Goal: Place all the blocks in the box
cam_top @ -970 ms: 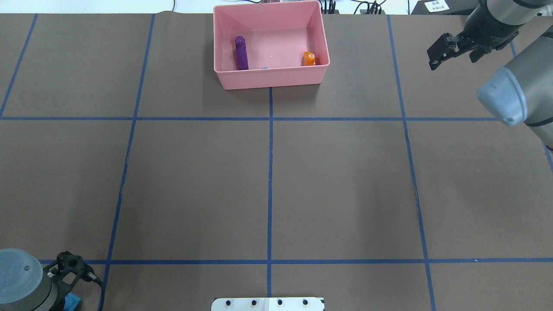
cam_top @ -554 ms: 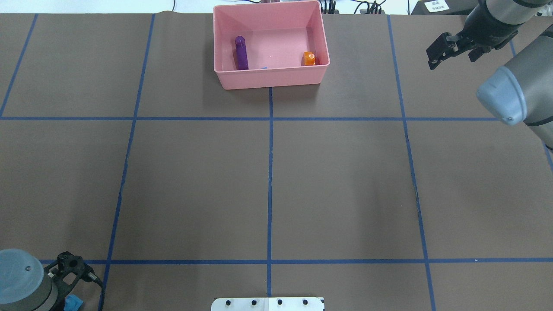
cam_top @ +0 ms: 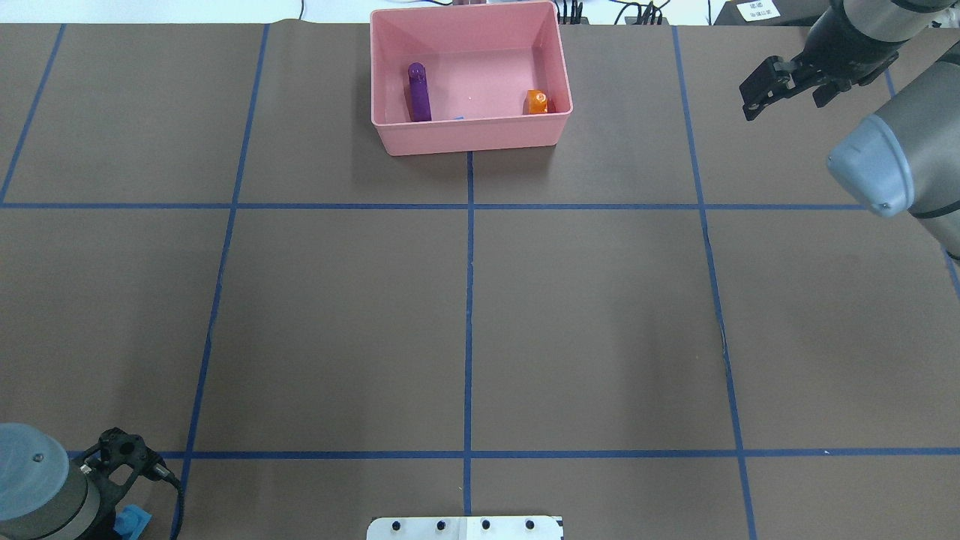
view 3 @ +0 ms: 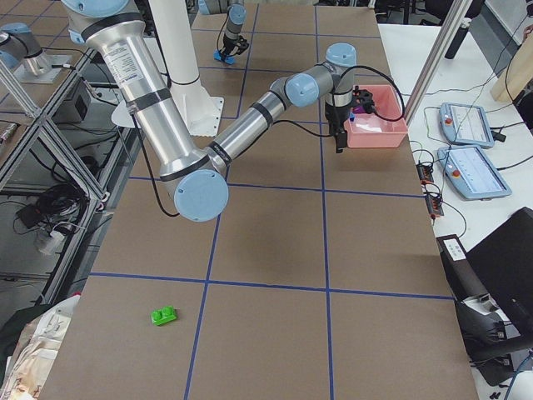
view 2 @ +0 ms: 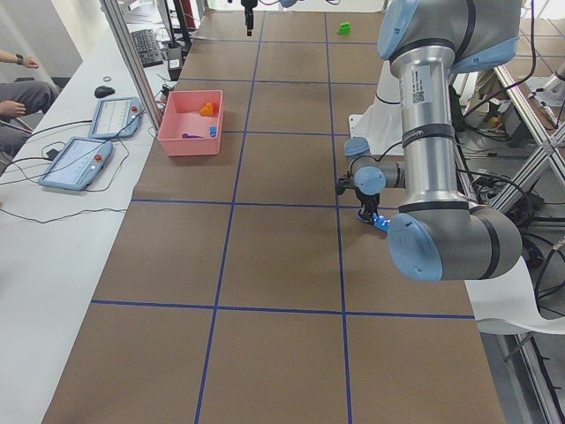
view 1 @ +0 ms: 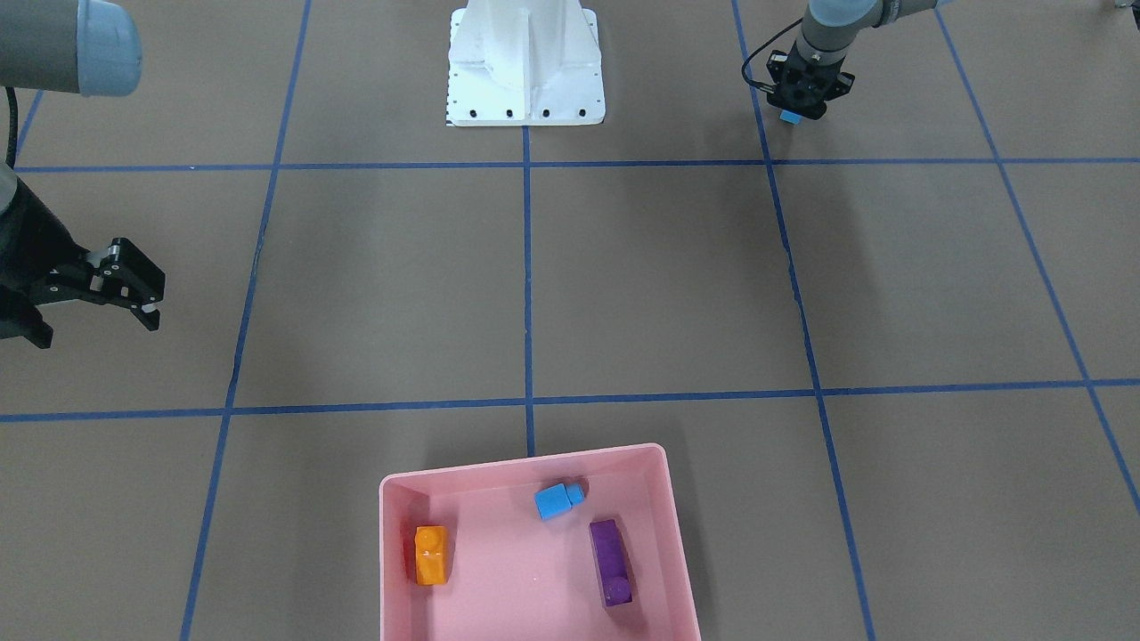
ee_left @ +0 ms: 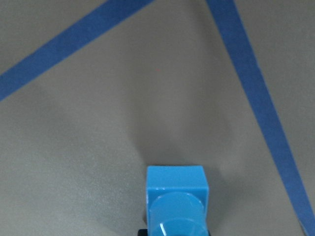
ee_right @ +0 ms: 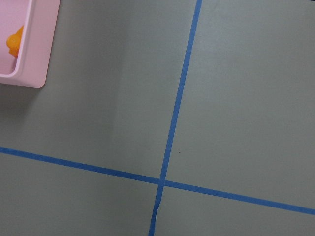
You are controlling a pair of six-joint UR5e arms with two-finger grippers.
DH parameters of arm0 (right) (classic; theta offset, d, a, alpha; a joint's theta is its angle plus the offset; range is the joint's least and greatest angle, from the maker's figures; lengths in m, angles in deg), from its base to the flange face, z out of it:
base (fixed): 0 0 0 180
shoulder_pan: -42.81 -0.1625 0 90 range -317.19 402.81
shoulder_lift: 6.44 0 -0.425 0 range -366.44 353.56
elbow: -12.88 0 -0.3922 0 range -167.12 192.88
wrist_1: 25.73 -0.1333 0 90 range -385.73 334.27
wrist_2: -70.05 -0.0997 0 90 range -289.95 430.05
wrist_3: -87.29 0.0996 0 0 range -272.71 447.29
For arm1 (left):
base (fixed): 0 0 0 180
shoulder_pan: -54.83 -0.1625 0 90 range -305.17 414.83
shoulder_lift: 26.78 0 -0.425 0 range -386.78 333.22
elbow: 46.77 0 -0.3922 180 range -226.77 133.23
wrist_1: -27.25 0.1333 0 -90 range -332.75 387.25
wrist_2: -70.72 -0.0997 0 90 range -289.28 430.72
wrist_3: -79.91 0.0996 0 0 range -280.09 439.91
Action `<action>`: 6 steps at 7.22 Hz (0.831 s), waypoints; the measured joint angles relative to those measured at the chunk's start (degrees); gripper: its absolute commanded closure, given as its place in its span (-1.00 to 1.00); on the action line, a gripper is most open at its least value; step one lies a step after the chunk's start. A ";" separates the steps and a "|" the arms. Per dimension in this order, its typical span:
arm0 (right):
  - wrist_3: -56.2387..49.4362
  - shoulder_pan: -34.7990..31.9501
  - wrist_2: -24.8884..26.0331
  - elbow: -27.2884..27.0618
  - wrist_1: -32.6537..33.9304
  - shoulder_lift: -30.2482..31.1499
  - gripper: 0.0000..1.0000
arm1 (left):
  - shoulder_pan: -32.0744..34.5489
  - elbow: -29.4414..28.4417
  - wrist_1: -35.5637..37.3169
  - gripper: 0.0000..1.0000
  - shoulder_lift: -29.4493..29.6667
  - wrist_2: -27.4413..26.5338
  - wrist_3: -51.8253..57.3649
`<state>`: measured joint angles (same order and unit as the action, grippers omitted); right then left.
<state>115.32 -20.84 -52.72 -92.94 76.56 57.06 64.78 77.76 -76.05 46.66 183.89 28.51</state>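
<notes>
I need to let go of the blue block with my left gripper inside the pink box [view 1: 530, 593], between the orange block and the purple block.
The pink box [cam_top: 472, 139] stands at the table's far middle edge. In it lie a purple block [cam_top: 419, 91], an orange block [cam_top: 536, 102] and a small blue block [view 1: 557, 500]. A green block [view 3: 164, 315] lies alone on the table at the robot's right end. My left gripper [cam_top: 124, 480] points down close to the robot base, shut on a blue block [ee_left: 176, 201] just above the table. My right gripper [cam_top: 787, 94] hovers open and holds nothing, to the right of the box. The box corner [ee_right: 29, 54] shows in the right wrist view.
The white robot base [view 1: 525, 71] sits at the near middle edge. Blue tape lines divide the brown table cover into squares. Two tablets [view 2: 88, 150] lie on a side desk beyond the box, where a person [view 2: 18, 88] sits.
My left arm has shifted a little, and the blue block at its tip has moved slightly right. My right gripper has not moved.
</notes>
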 measured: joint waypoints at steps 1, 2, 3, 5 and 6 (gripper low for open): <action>0.00 -0.04 -0.05 0.05 -0.07 0.07 -0.97 | 2.69 2.08 0.01 1.00 0.75 0.13 -1.11; -0.02 -0.12 -0.12 0.05 -0.12 0.17 -0.97 | 5.66 3.68 0.04 1.00 2.99 0.25 -4.77; -0.35 -0.30 -0.23 -0.01 -0.15 0.49 -0.97 | 8.30 4.41 0.16 1.00 6.43 0.33 -9.31; -4.40 -1.88 -0.70 -0.25 -0.18 2.64 -0.97 | 13.86 4.84 2.88 1.00 14.90 0.43 -14.31; -7.77 -3.19 -1.36 -0.53 -0.24 4.74 -0.97 | 16.82 4.82 6.86 1.00 20.79 0.44 -15.06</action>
<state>107.55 -24.03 -54.08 -93.47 76.32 61.80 81.60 82.58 -69.19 67.45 184.33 13.45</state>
